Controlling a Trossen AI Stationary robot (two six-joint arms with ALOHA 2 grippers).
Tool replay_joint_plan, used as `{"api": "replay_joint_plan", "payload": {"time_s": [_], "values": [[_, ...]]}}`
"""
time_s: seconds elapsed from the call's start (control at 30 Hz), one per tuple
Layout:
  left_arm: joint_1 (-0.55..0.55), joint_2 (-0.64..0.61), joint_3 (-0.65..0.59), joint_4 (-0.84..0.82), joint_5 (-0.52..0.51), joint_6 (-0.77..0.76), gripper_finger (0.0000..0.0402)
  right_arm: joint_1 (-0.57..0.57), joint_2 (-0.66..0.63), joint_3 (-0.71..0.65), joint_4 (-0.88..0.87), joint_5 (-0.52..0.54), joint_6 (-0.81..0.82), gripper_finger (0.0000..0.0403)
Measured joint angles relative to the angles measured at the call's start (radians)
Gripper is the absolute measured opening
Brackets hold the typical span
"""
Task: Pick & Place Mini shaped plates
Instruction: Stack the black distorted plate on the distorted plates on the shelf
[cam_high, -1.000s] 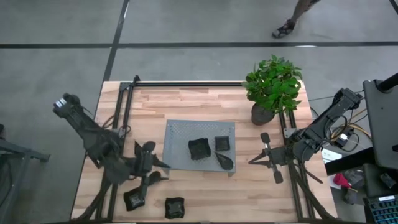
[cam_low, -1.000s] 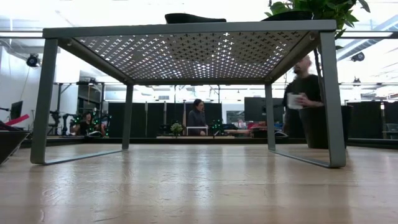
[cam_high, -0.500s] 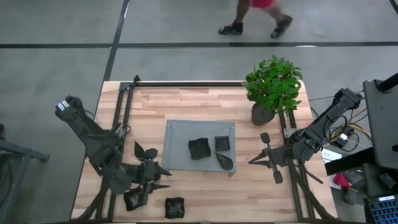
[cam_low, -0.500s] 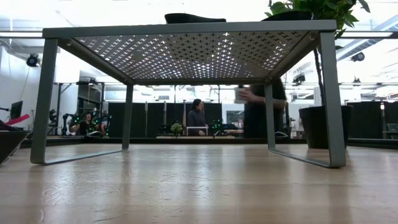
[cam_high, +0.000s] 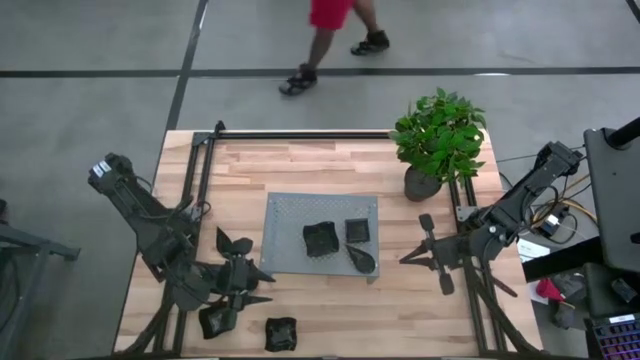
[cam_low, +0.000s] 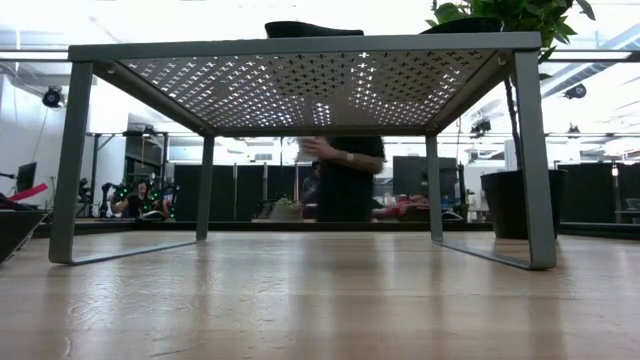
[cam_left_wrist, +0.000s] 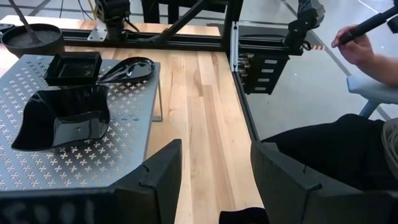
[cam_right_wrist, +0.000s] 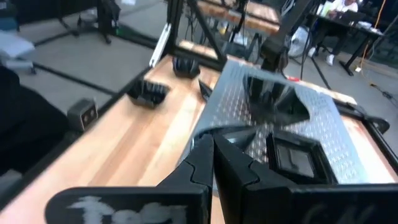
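Note:
Next, I close my left gripper on the near-side rim of the wavy plate (cam_high: 281, 348), which is lying on the wood between the tray and the table's near edge.
Three small glossy black plates lie on the grey perforated tray (cam_high: 285, 215): a wavy-edged one (cam_high: 320, 238), a square one (cam_high: 357, 230) and a teardrop one (cam_high: 363, 260). They also show in the left wrist view: the wavy plate (cam_left_wrist: 62, 118), the square plate (cam_left_wrist: 73, 67) and the teardrop plate (cam_left_wrist: 130, 67). Two more plates (cam_high: 218, 320) (cam_high: 281, 333) rest on the wood near the table's near edge. My left gripper (cam_high: 255, 285) (cam_left_wrist: 214, 180) is open, off the tray's near left corner and pointing toward the table's right side. My right gripper (cam_high: 405, 258) (cam_right_wrist: 212, 163) is shut, right of the tray.
A potted green plant (cam_high: 438, 140) stands at the far right corner of the table. The tray stands on legs (cam_low: 65, 160), with open space beneath it. Bare wood (cam_high: 330, 165) lies beyond the tray. A person (cam_high: 325, 40) walks past the table's far edge.
My left gripper has moved toward the near edge, closer to the plate on the wood, and turned to face the table's right side. For the last half second it has stayed still. The person beyond the far edge has walked leftward.

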Motion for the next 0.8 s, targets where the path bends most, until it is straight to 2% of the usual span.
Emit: {"api": "replay_joint_plan", "payload": {"time_s": [0.13, 0.8], "values": [[0.000, 0.000, 0.000, 0.003, 0.000, 0.000, 0.0183, 0.000, 0.002, 0.000, -0.053, 0.000, 0.019, 0.0008], [-0.001, 0.000, 0.000, 0.009, 0.015, -0.015, 0.0183, 0.000, 0.005, 0.000, -0.053, 0.000, 0.003, 0.0008]]}}
